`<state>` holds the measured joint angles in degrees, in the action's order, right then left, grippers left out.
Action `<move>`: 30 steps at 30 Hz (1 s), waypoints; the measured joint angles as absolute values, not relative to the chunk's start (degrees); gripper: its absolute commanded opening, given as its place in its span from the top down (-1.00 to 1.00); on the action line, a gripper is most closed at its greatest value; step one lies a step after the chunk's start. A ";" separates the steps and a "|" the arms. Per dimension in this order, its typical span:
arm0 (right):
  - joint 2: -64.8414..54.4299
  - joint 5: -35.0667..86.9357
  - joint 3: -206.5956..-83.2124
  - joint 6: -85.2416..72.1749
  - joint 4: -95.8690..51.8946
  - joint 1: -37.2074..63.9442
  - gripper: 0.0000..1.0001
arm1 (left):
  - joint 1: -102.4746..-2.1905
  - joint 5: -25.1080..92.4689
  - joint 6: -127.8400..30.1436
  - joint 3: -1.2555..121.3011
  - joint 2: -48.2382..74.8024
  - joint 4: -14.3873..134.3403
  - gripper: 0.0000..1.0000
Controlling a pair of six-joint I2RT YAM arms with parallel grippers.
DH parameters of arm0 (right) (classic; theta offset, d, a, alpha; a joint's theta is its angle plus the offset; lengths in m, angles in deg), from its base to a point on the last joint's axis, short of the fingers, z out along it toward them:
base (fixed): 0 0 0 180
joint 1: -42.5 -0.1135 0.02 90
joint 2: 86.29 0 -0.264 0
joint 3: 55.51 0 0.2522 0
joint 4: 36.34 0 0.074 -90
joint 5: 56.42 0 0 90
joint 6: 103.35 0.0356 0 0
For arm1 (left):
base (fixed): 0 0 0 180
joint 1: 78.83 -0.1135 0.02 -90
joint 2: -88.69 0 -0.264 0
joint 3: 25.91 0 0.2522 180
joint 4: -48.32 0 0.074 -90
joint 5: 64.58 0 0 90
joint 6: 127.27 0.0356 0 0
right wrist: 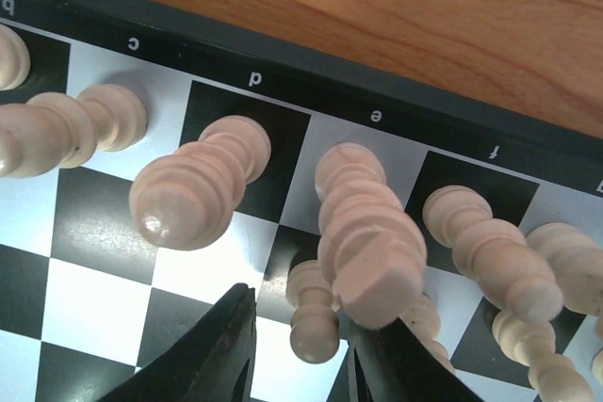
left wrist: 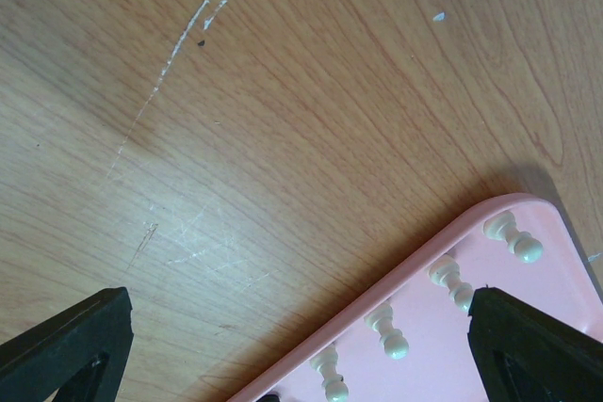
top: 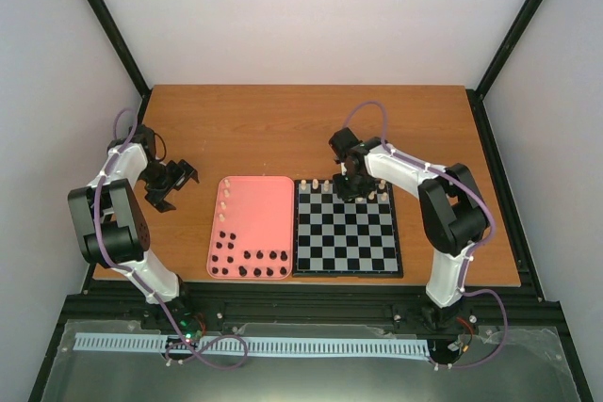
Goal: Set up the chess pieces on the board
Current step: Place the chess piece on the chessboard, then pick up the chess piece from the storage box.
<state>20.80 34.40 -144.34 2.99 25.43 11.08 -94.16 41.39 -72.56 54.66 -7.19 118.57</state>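
Observation:
Next, I close my left gripper on the head of the cream pawn (top: 227, 184) (left wrist: 528, 249) at the far corner of the pink tray, the one farthest away in its row.
The board (top: 347, 273) lies right of centre, with cream chess pieces (top: 325, 185) along its far rows. My right gripper (top: 352, 185) is down over that far edge. In the right wrist view its fingers (right wrist: 221, 341) stand slightly apart around a cream pawn (right wrist: 313, 317) on a dark square, with a gap at the left finger; my right gripper (right wrist: 301, 313) is opening. A tall cream king (right wrist: 367, 233) stands on file e and a queen (right wrist: 198, 185) on d. My left gripper (top: 174, 181) is open over bare wood, left of the tray.
A pink tray (top: 259, 214) beside the board holds several black pieces (top: 250, 263) near its front and cream pawns (top: 224, 200) along its left rim. In the left wrist view the tray corner (left wrist: 471, 223) and cream pawns (left wrist: 388, 331) show between the wide fingers (left wrist: 66, 345).

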 measured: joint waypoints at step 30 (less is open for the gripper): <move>15.95 32.01 -163.42 3.34 31.11 8.41 0.17 | -79.19 35.51 -65.04 62.33 -7.17 120.54 -0.53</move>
